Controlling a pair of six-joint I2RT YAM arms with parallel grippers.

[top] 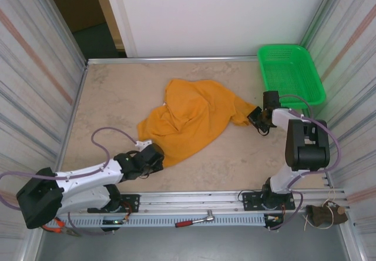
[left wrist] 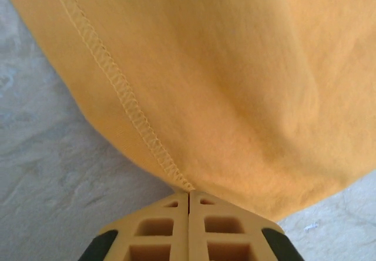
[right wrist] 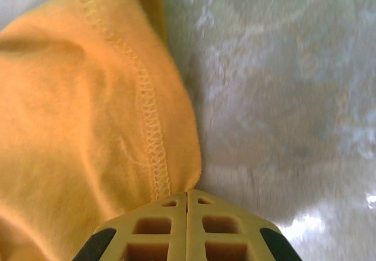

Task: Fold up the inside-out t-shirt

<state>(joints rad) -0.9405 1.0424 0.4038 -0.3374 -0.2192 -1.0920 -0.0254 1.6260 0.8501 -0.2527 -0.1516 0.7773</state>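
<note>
I will release the hem with my left gripper high above the beige table (top: 145,110), at the end of the t-shirt farthest from the green basket.
The orange-yellow t-shirt (top: 188,117) lies crumpled on the beige table, stretched diagonally between the two arms, its raised stitching facing up. My left gripper (top: 154,155) is shut on the shirt's near-left hem; in the left wrist view the seam (left wrist: 126,99) runs straight into the closed gripper (left wrist: 188,193). My right gripper (top: 256,116) is shut on the shirt's right corner; in the right wrist view the stitched edge of the t-shirt (right wrist: 150,126) ends between the closed gripper (right wrist: 187,193). No dark logo is visible.
A green plastic basket (top: 291,73) stands at the back right corner, just beyond the right arm. Striped curtains close in the table on both sides. A red-handled tool (top: 194,220) lies on the rail in front of the arm bases.
</note>
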